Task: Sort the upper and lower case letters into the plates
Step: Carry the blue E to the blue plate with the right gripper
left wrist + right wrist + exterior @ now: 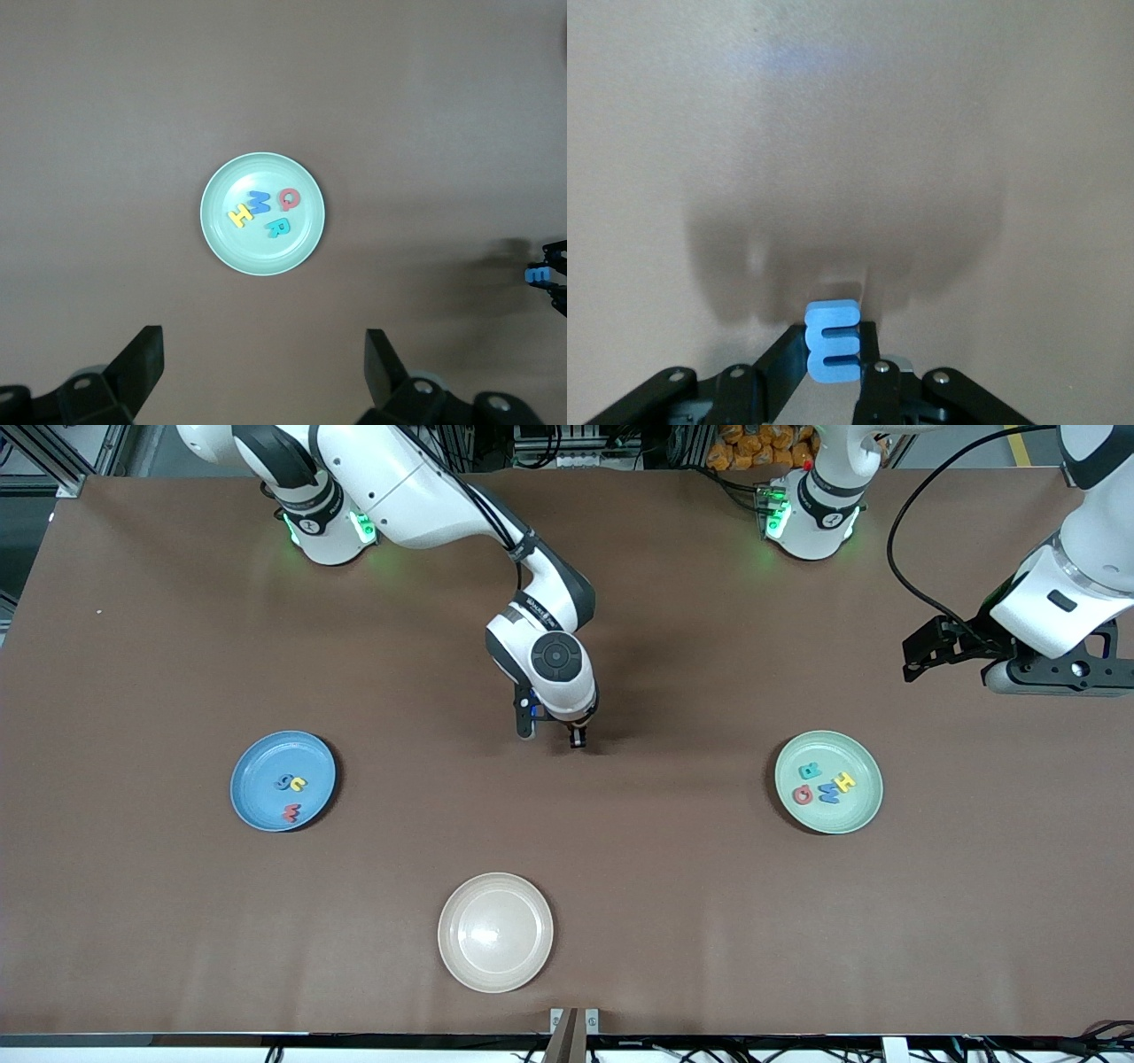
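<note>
I should use my right gripper to set the blue E down between the yellow and red letters (300,798) on the sky blue plate. The E now hangs over the bare table.
My right gripper (576,737) hangs over the bare table between the two plates. It is shut on a blue letter E (833,341), which is pinched between its fingertips (833,352). The sky blue plate (257,779) lies toward the right arm's end and holds three letters: a blue one (285,782), a yellow one (299,784) and a red one (291,812). The mint green plate (833,819) lies toward the left arm's end and holds a teal R (809,771), a yellow H (844,781), a blue M (828,791) and a red Q (803,795). My left gripper (921,654) waits open and empty, high over the table beside the mint plate (257,252).
An empty cream-beige plate (496,932) lies near the table's front edge, nearer the front camera than my right gripper. The left wrist view also shows the right gripper with its blue letter (537,276) farther off.
</note>
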`<action>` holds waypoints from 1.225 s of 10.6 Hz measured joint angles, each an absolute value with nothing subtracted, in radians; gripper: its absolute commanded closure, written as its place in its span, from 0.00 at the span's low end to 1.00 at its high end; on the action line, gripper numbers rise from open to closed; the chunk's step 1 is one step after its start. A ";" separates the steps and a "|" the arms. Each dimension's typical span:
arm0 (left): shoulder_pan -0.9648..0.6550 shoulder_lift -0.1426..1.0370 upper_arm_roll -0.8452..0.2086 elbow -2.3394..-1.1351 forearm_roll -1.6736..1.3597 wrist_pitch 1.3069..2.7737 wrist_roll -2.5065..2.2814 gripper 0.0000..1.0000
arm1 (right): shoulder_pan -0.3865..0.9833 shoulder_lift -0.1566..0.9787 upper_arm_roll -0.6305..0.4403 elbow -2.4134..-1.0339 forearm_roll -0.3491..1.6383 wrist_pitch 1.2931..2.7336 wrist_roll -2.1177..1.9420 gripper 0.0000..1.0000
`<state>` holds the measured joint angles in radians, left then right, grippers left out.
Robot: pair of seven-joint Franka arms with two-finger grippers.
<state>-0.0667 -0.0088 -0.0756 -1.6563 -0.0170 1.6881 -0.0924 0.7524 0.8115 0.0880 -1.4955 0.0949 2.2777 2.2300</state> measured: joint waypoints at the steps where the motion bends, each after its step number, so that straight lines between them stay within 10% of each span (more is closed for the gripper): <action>1: -0.067 -0.009 -0.076 -1.657 -0.017 1.688 -0.092 0.00 | 0.746 0.801 0.086 -1.488 0.095 2.245 2.203 1.00; 13: -0.073 -0.008 -0.077 -1.666 -0.017 1.688 -0.092 0.00 | 0.139 0.613 0.010 -1.484 0.115 1.811 1.130 1.00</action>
<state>-0.0735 -0.0079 -0.0766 -1.6656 -0.0170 1.6881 -0.0924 0.1392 0.6132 0.0104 -1.4837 0.1146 1.8109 1.1304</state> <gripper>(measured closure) 0.000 0.696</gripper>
